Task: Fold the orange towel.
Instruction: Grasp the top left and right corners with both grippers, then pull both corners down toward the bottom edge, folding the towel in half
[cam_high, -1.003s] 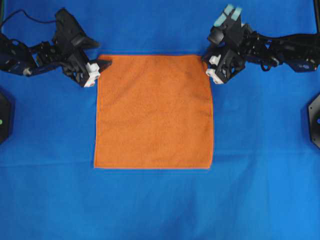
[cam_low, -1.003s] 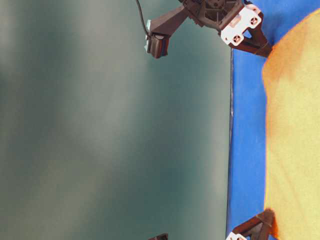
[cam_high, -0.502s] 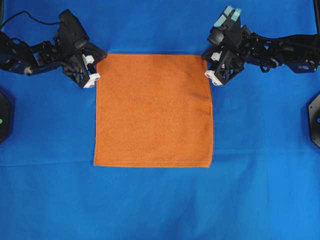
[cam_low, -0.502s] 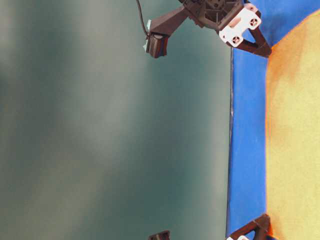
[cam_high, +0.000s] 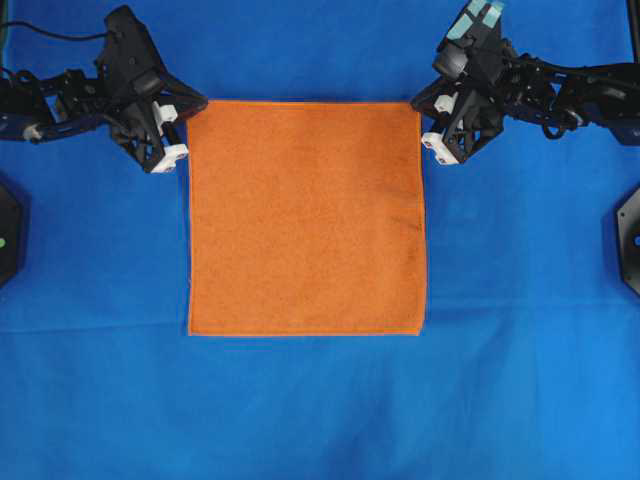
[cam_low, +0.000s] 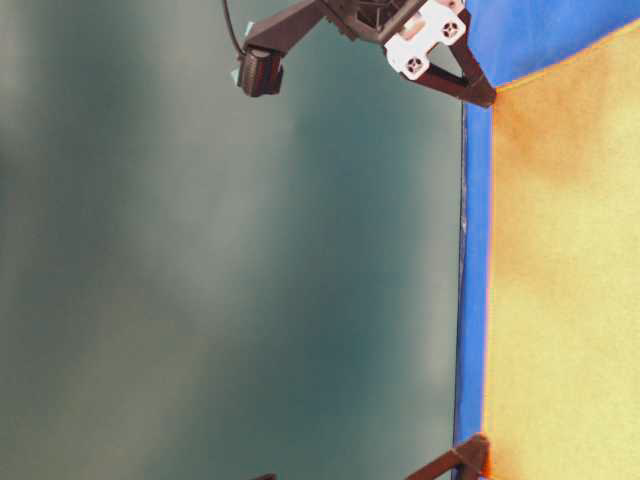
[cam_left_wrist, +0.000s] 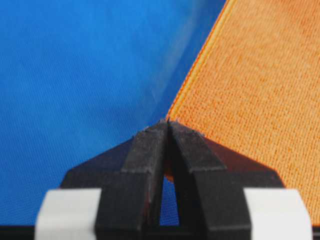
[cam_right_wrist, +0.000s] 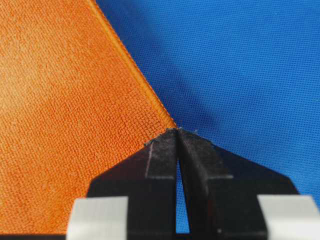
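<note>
Next, my right gripper releases the far corner of the orange towel on top of the towel's near corner (cam_high: 423, 332) along that same side.
The orange towel (cam_high: 306, 218) lies spread out as a square on the blue cloth. My left gripper (cam_high: 184, 112) is shut on its far left corner. My right gripper (cam_high: 421, 108) is shut on its far right corner. In the left wrist view the gripper's tips (cam_left_wrist: 167, 123) meet on the hemmed corner of the towel (cam_left_wrist: 255, 90), and a bit of orange shows between the fingers. In the right wrist view the gripper's tips (cam_right_wrist: 177, 132) meet at the corner of the towel (cam_right_wrist: 65, 110). The table-level view shows the towel (cam_low: 560, 280) with dark fingers (cam_low: 468, 84) at its corner.
The blue cloth (cam_high: 320, 400) covers the whole table under the towel. A black fixture (cam_high: 8, 240) sits at the left edge and another (cam_high: 630, 238) at the right edge. Both arms reach in from the back corners.
Both grippers have gone from open to shut on the towel's far corners. They have shifted toward the back, drawing the far edge a little farther away and wider.
</note>
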